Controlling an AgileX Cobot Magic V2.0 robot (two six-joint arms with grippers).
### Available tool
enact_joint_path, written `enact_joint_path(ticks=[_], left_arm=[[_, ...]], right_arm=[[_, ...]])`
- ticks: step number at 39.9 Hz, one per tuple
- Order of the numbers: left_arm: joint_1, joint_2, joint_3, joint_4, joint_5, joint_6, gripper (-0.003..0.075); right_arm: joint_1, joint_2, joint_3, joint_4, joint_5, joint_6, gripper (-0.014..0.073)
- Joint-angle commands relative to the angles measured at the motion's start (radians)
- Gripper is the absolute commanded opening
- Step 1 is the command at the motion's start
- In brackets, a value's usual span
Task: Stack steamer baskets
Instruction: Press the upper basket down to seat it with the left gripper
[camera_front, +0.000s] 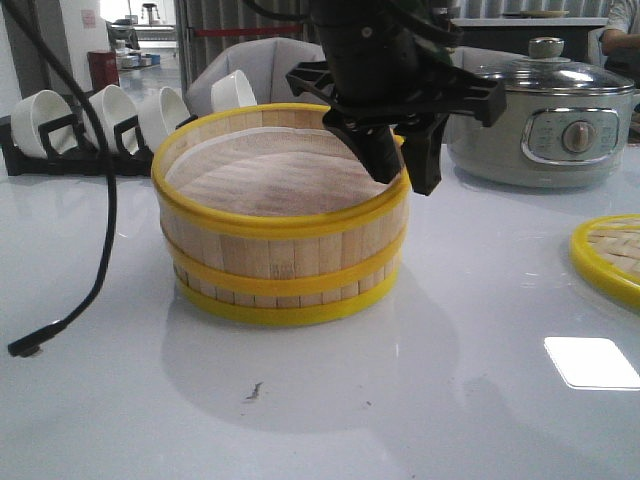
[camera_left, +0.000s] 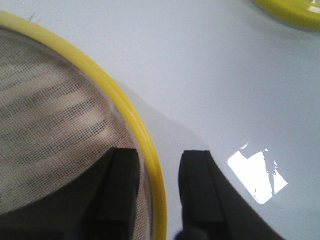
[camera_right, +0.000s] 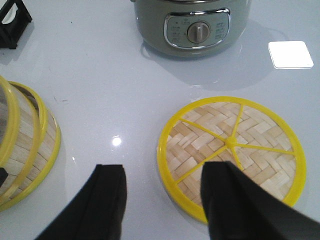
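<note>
The upper basket's front side slopes down over the lower basket, so my left gripper should take the upper basket's rim (camera_front: 394, 198) and level it before leaving.
Two steamer baskets stand stacked on the white table, the upper basket (camera_front: 280, 225) on the lower basket (camera_front: 290, 290). Both have pale slat walls and yellow bands, and the upper one has a whitish mesh lining (camera_left: 50, 115). My left gripper (camera_front: 405, 170) is at the upper basket's right rim (camera_left: 115, 95). Its jaws are open astride the rim, one finger (camera_left: 120, 185) inside over the lining, the other outside with a gap. In the right wrist view the stack (camera_right: 25, 145) shows at the side. My right gripper (camera_right: 162, 200) is open and empty above the table.
A round woven bamboo lid with a yellow rim (camera_right: 235, 150) lies flat on the table at the right (camera_front: 610, 255). A grey electric pot with a glass lid (camera_front: 545, 120) stands at the back right. A black rack of white bowls (camera_front: 100, 120) stands at the back left. A black cable (camera_front: 100, 250) hangs at the left.
</note>
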Motion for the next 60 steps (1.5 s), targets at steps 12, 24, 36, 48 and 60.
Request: enact_joint_path(ticks=[12, 24, 36, 48, 60], left_arm=[[-0.006, -0.029, -0.031, 0.000, -0.016, 0.003, 0.0291], [-0.006, -0.006, -0.031, 0.000, -0.011, 0.003, 0.0291], [-0.006, -0.006, -0.033, 0.005, -0.028, 0.003, 0.0080], [-0.006, -0.006, -0.054, 0.063, -0.028, 0.003, 0.0091], [-0.006, -0.006, -0.101, 0.085, -0.024, 0.003, 0.0090]], right_arm=[[-0.002, -0.007, -0.039, -0.003, -0.072, -0.003, 0.0445], [-0.002, -0.007, -0.039, -0.003, -0.072, -0.003, 0.0445], [-0.002, -0.007, -0.039, -0.003, -0.075, -0.003, 0.0445], [-0.002, -0.007, -0.039, -0.003, -0.076, -0.003, 0.0445], [-0.002, -0.007, -0.039, -0.003, -0.076, -0.003, 0.0445]])
